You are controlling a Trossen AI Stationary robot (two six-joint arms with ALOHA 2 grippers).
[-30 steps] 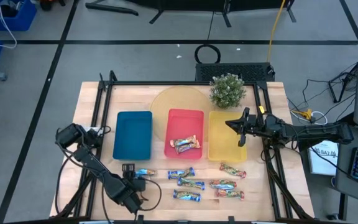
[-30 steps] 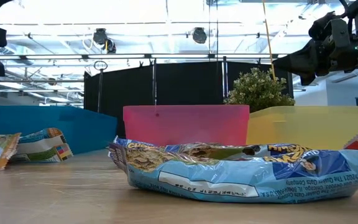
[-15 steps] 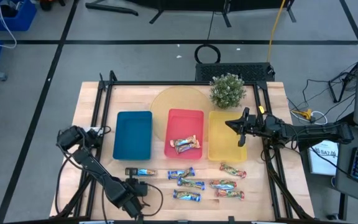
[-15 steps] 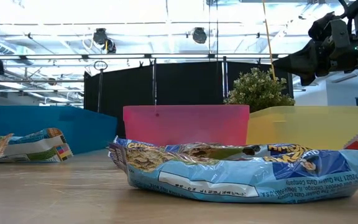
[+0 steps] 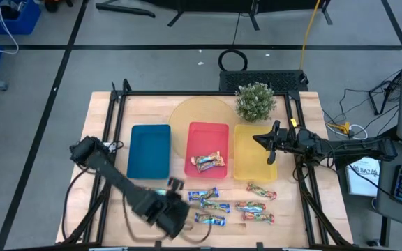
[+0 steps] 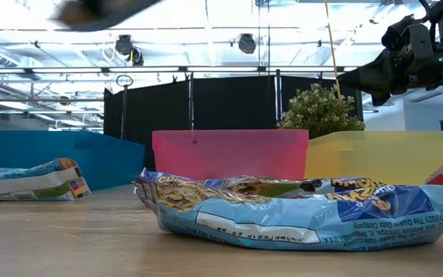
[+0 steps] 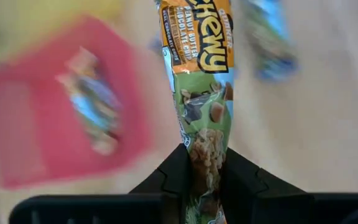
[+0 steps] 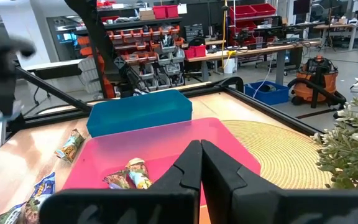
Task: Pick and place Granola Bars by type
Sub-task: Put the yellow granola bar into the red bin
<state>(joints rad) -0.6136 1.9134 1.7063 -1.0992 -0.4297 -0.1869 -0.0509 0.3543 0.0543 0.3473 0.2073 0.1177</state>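
Observation:
Next, my left gripper releases the granola bar on top of the bars that lie in the red tray point(image 5: 207, 160) point(image 7: 94, 102).
My left gripper point(image 5: 172, 185) hangs above the table's near left part, shut on a granola bar point(image 7: 199, 74) in an orange and green wrapper. Two bars point(image 5: 209, 162) lie in the red tray point(image 5: 208, 136). Three blue bars point(image 5: 213, 206) and three red-green bars point(image 5: 254, 206) lie flat on the wood before the trays. In the low view one blue bar point(image 6: 298, 209) fills the foreground. My right gripper point(image 5: 266, 145) waits shut above the yellow tray point(image 5: 251, 167). My left gripper pinches one end of the bar point(image 7: 205, 163) between its two fingers. The fingers slant downward and lie across the bar, which sticks out to the side of them. The bar is lifted clear of the table.
A blue tray point(image 5: 149, 150) stands left of the red one. Behind the trays lie a round woven mat point(image 5: 187, 113) and a small potted plant point(image 5: 255, 101). Another bar point(image 6: 29, 181) rests on the wood at the low view's left. Black frame rails point(image 5: 114, 132) run along both table sides.
My left gripper has taken hold of the bar at the near left and risen with it, swinging toward the table's right and far side while its wrist turned. The bar has left the wood; in the low view it is gone from the left edge.

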